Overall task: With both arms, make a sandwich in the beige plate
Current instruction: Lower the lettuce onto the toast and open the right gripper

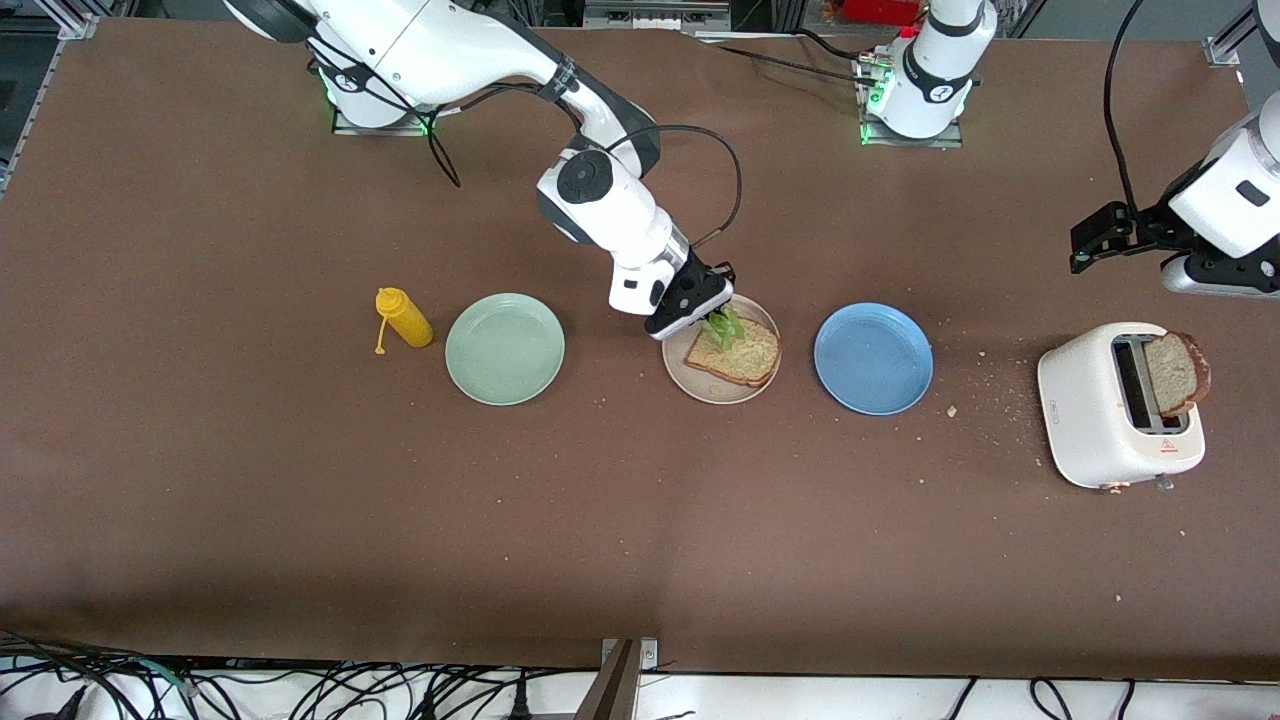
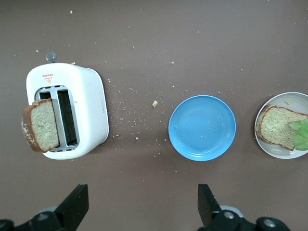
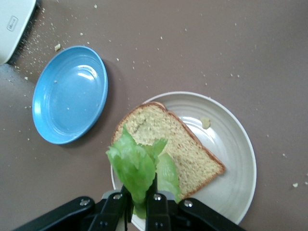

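Observation:
Next, my right gripper sets the lettuce leaf down and lets go of it, so that it rests on top of the bread slice on the beige plate (image 1: 735, 356) (image 3: 167, 144). The leaf is just over the bread now.
The beige plate (image 1: 700, 385) sits mid-table between a mint-green and a blue plate, with one slice of brown speckled bread (image 1: 735, 353) on it. It also shows in the right wrist view (image 3: 231, 144) with the bread (image 3: 173, 139). My right gripper (image 1: 708, 312) is shut on a green lettuce leaf (image 3: 137, 166) and holds it just over the bread and the plate's rim. A second bread slice (image 1: 1175, 372) stands in a white toaster (image 1: 1100, 420) at the left arm's end. My left gripper (image 2: 143, 204) is open and empty, high over the table beside the toaster (image 2: 86, 110).
A mint-green plate (image 1: 504, 348) and a yellow mustard bottle (image 1: 404, 317) lie toward the right arm's end. A blue plate (image 1: 873, 357) lies between the beige plate and the toaster. Crumbs are scattered around the toaster.

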